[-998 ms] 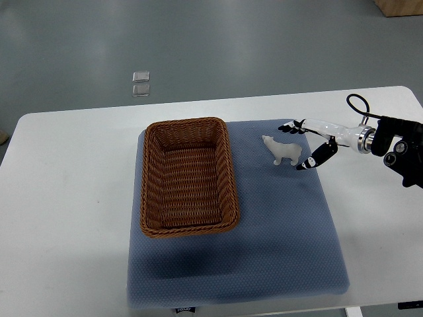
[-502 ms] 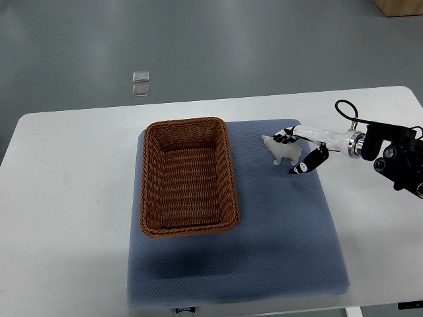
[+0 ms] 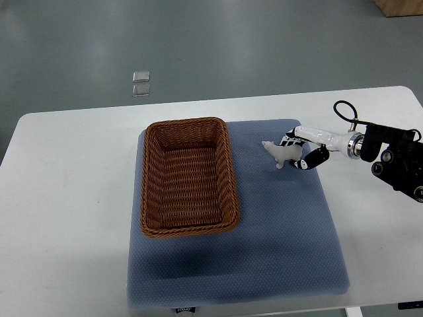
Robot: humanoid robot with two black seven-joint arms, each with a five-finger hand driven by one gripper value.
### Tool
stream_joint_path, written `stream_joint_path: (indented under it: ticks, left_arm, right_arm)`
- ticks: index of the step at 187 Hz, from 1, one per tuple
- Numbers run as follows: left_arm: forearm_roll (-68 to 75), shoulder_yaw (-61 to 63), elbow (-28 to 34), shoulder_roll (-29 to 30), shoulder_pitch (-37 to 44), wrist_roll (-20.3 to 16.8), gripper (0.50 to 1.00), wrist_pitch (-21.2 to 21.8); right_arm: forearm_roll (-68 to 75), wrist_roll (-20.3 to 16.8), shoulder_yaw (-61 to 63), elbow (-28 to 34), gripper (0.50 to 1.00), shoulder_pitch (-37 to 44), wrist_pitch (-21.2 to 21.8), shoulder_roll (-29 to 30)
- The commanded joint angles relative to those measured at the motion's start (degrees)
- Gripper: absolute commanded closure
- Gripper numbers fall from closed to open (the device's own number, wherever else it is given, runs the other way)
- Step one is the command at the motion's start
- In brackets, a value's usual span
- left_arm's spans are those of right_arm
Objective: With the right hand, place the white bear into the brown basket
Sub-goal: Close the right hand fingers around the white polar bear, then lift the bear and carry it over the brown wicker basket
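Next, my right gripper should lift the white bear and drop it from above onto the far half of the brown basket's bottom (image 3: 199, 163).
A small white bear (image 3: 280, 152) stands on the blue mat (image 3: 264, 244), to the right of the brown wicker basket (image 3: 188, 176). My right hand (image 3: 296, 151) comes in from the right edge and its fingers (image 3: 289, 140) are curled around the bear's rear half, with the thumb at its near side. The bear's head still shows, pointing left toward the basket. The bear appears to rest on the mat. The basket holds nothing. My left arm does not show.
The mat lies on a white table (image 3: 66, 198). Two small clear squares (image 3: 140, 84) lie on the grey floor beyond the table's far edge. My right forearm (image 3: 393, 158) with a black cable loop hangs over the table's right side.
My right hand moved left and closed its fingers around the bear, which a second ago stood free between the spread fingers. The bear has tilted slightly.
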Motion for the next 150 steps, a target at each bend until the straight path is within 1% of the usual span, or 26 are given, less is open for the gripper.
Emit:
stream_joint_path:
  ticks: [1, 3, 13, 14, 47, 78, 101, 130, 150]
  left_arm:
    - [0.0, -0.1, 0.0, 0.0, 0.0, 0.0, 0.500, 0.0]
    - [0.0, -0.1, 0.0, 0.0, 0.0, 0.0, 0.500, 0.0]
    - [0.0, -0.1, 0.0, 0.0, 0.0, 0.0, 0.500, 0.0]
    - [0.0, -0.1, 0.0, 0.0, 0.0, 0.0, 0.500, 0.0]
    - [0.0, -0.1, 0.0, 0.0, 0.0, 0.0, 0.500, 0.0]
    - [0.0, -0.1, 0.0, 0.0, 0.0, 0.0, 0.500, 0.0]
    - [0.0, 0.0, 0.0, 0.0, 0.0, 0.0, 0.500, 0.0]
    - [0.0, -0.1, 0.0, 0.0, 0.0, 0.0, 0.500, 0.0]
    - [0.0, 0.0, 0.0, 0.0, 0.0, 0.0, 0.500, 0.0]
  right_arm:
    - [-0.6, -0.1, -1.1, 0.0, 0.975, 0.2, -1.2, 0.0]
    - [-0.7, -0.1, -1.2, 0.0, 0.983, 0.2, -1.5, 0.0]
    - [-0.7, -0.1, -1.2, 0.0, 0.983, 0.2, -1.5, 0.0]
    - [-0.9, -0.1, -1.5, 0.0, 1.000, 0.2, -2.6, 0.0]
    - [-0.8, 0.3, -1.5, 0.8, 1.000, 1.6, -4.2, -0.2]
    - [-0.7, 0.3, -1.6, 8.1, 1.000, 5.6, -4.3, -1.9]
    - [-0.8, 0.3, -3.9, 11.1, 1.000, 9.5, -4.1, -2.2]
    - [-0.7, 0.3, -9.0, 12.0, 1.000, 14.2, -4.2, -0.6]
    - [-0.9, 0.3, -12.0, 12.0, 1.000, 16.2, -4.1, 3.0]
